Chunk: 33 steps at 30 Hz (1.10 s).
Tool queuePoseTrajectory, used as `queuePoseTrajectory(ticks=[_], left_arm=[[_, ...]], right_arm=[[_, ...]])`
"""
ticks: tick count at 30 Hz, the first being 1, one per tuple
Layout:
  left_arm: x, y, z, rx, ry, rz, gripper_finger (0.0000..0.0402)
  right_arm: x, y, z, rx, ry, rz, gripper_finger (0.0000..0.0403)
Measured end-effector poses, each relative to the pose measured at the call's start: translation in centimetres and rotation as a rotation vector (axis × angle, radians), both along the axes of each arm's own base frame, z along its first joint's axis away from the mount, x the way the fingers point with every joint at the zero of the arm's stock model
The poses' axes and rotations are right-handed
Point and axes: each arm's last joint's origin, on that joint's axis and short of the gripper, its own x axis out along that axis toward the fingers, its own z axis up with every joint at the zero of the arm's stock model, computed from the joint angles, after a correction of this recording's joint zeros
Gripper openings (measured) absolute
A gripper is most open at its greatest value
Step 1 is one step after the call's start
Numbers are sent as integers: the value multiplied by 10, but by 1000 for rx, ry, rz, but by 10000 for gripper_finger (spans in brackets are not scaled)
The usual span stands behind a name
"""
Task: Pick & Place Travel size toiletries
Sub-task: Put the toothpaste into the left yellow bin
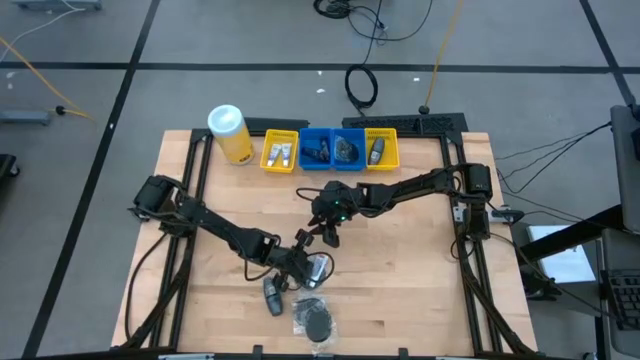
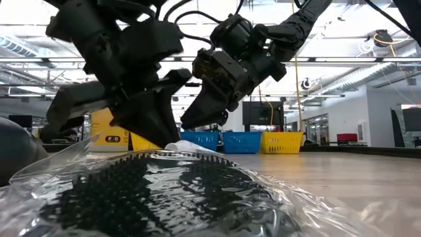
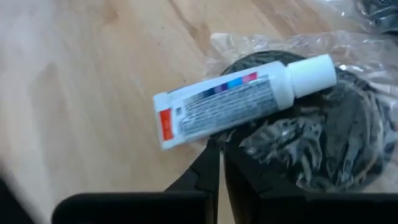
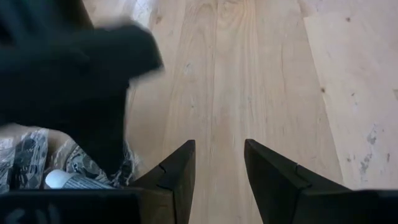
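The long side of the white tube faces the shut fingers of my left gripper, so next I back away, open them and turn them to pinch across the tube's body (image 3: 242, 101).
A white tube (image 3: 230, 102) with a white cap lies across a black puff in clear wrap (image 3: 323, 143) on the wooden table. My left gripper (image 3: 216, 146) (image 1: 305, 263) is shut, its tips at the tube's long side. My right gripper (image 4: 217, 152) (image 1: 328, 230) hangs open just beyond it toward the far edge, with only bare wood between its fingers. A dark grey bottle (image 1: 273, 293) and a wrapped black brush (image 1: 315, 320) lie nearer the front edge. That brush fills the low view's foreground (image 2: 151, 191). My left gripper comes slanting down from the table's left. Its shut fingertips (image 3: 208, 152) stand against the tube's long side (image 3: 214, 134), near its middle, where the tube lies on the wrapped puff. I cannot tell whether they touch it or have caught any wrap.
A tall yellow canister with a white lid (image 1: 228, 133) stands at the far left. Beside it is a row of bins: yellow (image 1: 280, 150), blue (image 1: 318, 150), blue (image 1: 348, 150) and yellow (image 1: 381, 150), each with small items inside. Bare wood lies to the right of both grippers.
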Motion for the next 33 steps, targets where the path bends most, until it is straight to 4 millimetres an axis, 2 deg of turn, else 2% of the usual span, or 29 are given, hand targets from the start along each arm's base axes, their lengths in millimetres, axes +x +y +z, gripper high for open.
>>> queuePoseTrajectory(ticks=[4, 6, 8, 12, 15, 18, 22, 25, 29, 33], left_arm=[[-3, 1, 14, -5, -31, 38, 20], [-5, 3, 26, -75, -65, 99, 15], [-6, 6, 40, -227, -88, 163, 8], [-2, 12, 57, -653, -75, 344, 10], [-2, 8, 56, -755, -31, 372, 43], [-3, 3, 49, -763, 2, 414, 97], [-2, 6, 48, -788, -17, 532, 171], [-2, 6, 49, -815, -20, 564, 211], [-1, 8, 49, -857, -27, 637, 242], [0, 7, 47, -876, -32, 666, 250]], right_arm=[[-1, 0, -2, 2, 20, 0, 130], [-2, 0, -2, 4, 33, -2, 130], [-2, 0, -3, 8, 42, -5, 130], [-3, -1, -4, 8, 50, -8, 130], [-3, -1, -4, 4, 51, -6, 130], [-3, -1, -4, 3, 58, -5, 130], [-4, -1, -4, -4, 58, 1, 130], [-4, -1, -5, -5, 59, 1, 130], [-4, -1, -5, -11, 57, 6, 130], [-4, -1, -5, -17, 56, 9, 130]])
